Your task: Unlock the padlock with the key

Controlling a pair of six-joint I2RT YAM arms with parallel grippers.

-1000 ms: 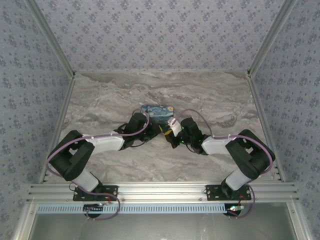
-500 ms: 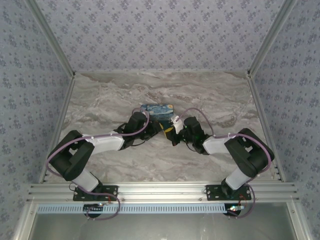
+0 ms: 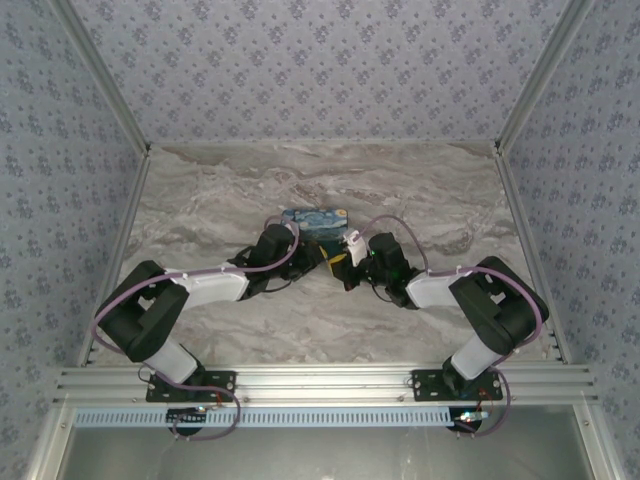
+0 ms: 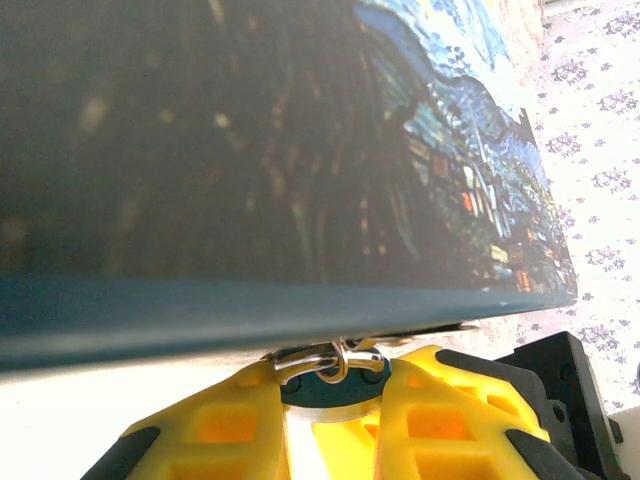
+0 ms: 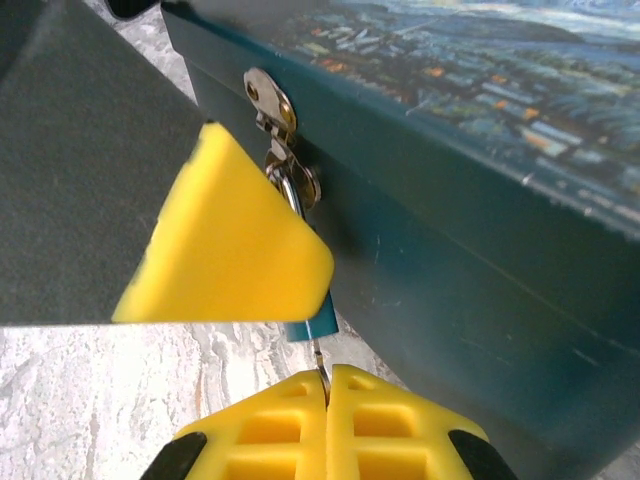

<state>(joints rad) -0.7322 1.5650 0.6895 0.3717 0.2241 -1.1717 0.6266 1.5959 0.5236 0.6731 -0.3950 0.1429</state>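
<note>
The padlock's lower end pokes out while my left gripper pinches it high near its shackle, so I need to open that gripper and take the padlock's body lower down (image 5: 313,326).
The tiny teal padlock (image 4: 330,388) hangs by its metal shackle (image 4: 335,357) from the hasp (image 5: 268,100) on the front of the blue-and-yellow painted box (image 3: 314,220). My left gripper (image 4: 332,400) is shut on the padlock body, one yellow finger on each side. In the right wrist view the padlock's lower end (image 5: 314,326) pokes out below the left gripper's yellow finger (image 5: 225,245). My right gripper (image 5: 327,376) is shut on a thin metal key (image 5: 320,366), whose tip meets the padlock's underside. In the top view both grippers, left (image 3: 318,258) and right (image 3: 343,265), meet at the box's near side.
The box sits mid-table on the marbled surface (image 3: 420,190). Patterned walls close in the back and both sides. Both arms fold inward from the near rail (image 3: 320,382), close to each other at the box front.
Over the last second my right wrist shifted slightly back and to the right, and the box nudged a little. In the last half second nothing has visibly moved.
</note>
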